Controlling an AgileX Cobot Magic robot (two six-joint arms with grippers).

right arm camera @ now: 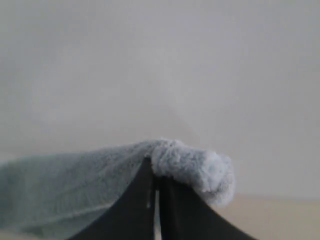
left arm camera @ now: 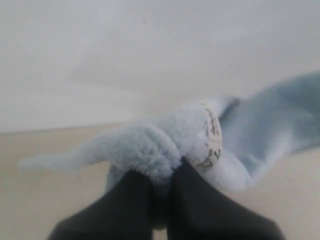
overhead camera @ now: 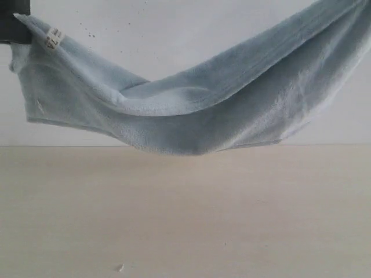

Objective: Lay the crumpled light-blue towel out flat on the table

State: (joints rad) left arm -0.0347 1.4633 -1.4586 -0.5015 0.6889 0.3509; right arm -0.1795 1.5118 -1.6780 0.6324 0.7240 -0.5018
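I should use my right gripper to set the towel down on the front part of the beige table point(overhead camera: 194, 246), over the pale speck.
The pale-blue towel point(overhead camera: 191, 110) hangs in the air like a hammock, sagging in the middle above the beige table point(overhead camera: 185, 214) without touching it. Its small white label point(overhead camera: 53, 39) shows near the upper left corner. My left gripper point(overhead camera: 14, 26) is a dark shape at the top left, shut on that corner. In the left wrist view the gripper point(left arm camera: 167, 175) pinches fluffy towel point(left arm camera: 150, 147) beside the label point(left arm camera: 212, 137). My right gripper point(right arm camera: 156, 175) is shut on the other towel corner point(right arm camera: 195, 167); it lies outside the exterior view.
A white speckled wall point(overhead camera: 174, 35) stands behind the table. A tiny pale speck point(overhead camera: 119, 267) lies on the table near the front edge. Bare table surface stretches below the hanging towel.
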